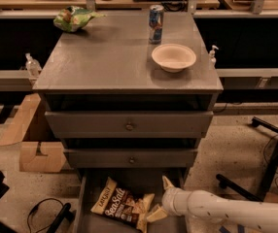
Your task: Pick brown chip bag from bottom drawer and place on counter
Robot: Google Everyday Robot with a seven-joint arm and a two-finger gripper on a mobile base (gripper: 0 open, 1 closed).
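Observation:
The middle of the brown chip bag (124, 205), at its white lettering, is the next place for my gripper to go and close.
The brown chip bag (122, 208) lies flat on the floor of the open bottom drawer (93, 224), its white "Sea Salt" lettering facing up. My gripper (161, 199), on a white arm reaching in from the lower right, is inside the drawer at the bag's right end. It is open: one tan finger points up and the lower fingertip (155, 213) is at the bag's right edge. It holds nothing. The grey counter (110, 62) is the cabinet's top, above two closed upper drawers.
On the counter stand a white bowl (173, 57), a blue can (155, 17) and a green snack bag (72, 18). Cardboard boxes (34, 140) lie on the floor to the left, a black table leg (270, 169) to the right, and cables (44, 215) at the lower left.

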